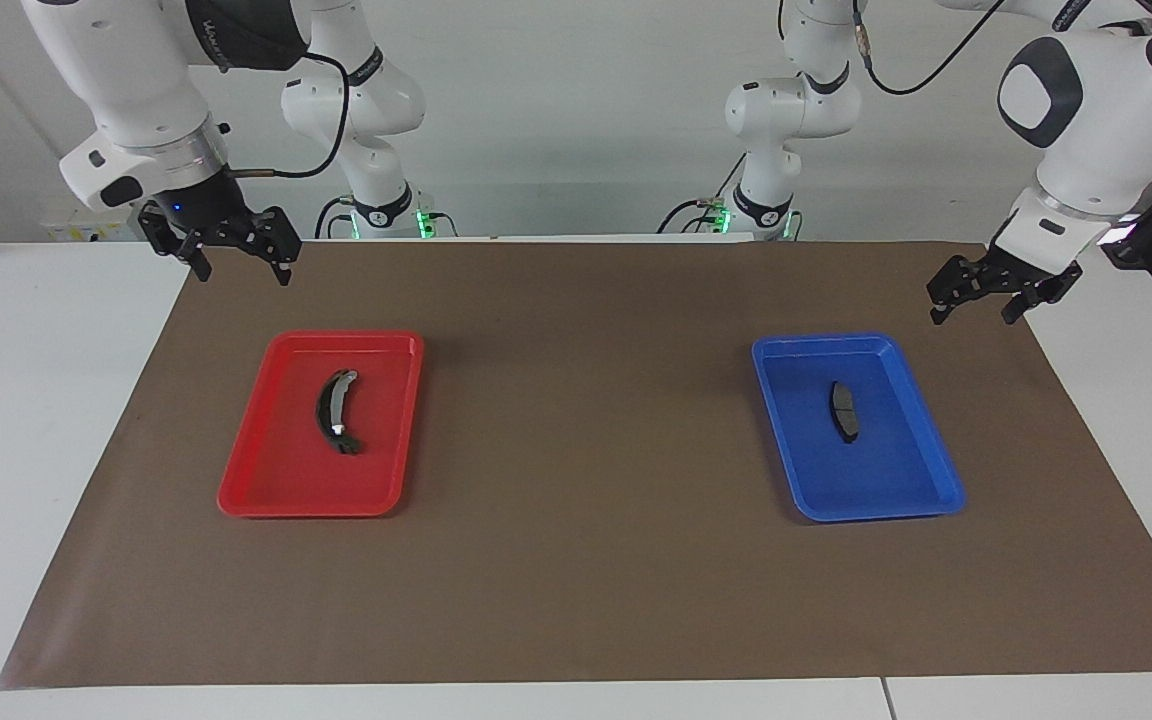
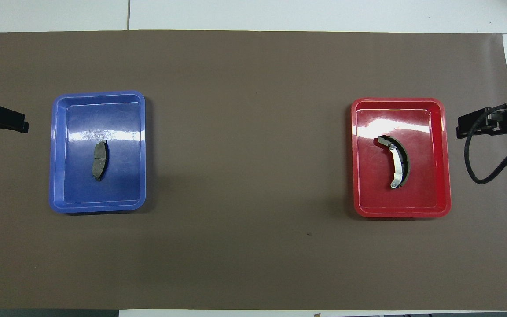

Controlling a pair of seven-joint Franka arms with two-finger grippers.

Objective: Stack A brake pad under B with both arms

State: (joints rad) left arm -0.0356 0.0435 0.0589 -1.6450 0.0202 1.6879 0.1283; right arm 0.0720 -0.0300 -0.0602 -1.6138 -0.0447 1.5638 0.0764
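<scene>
My left gripper closes next on the middle of the A brake pad [image 2: 100,160] in the blue tray, between its two ends.
The A brake pad [image 1: 844,411] is a short dark-grey pad lying in the blue tray [image 1: 921,415] at the left arm's end; it also shows in the overhead view [image 2: 100,160]. B [image 1: 334,410] is a longer curved black piece with a light grey strip. It lies in the red tray [image 1: 266,470] at the right arm's end and also shows in the overhead view [image 2: 398,162]. My left gripper [image 1: 973,312] is open and empty, raised over the mat's edge beside the blue tray. My right gripper [image 1: 241,272] is open and empty, raised over the mat's edge beside the red tray.
A brown mat [image 1: 586,450] covers the table between the two trays [image 2: 249,154]. White table top [image 1: 26,400] lies around the mat. A black cable [image 2: 478,171] loops down from the right arm beside the red tray [image 2: 442,154].
</scene>
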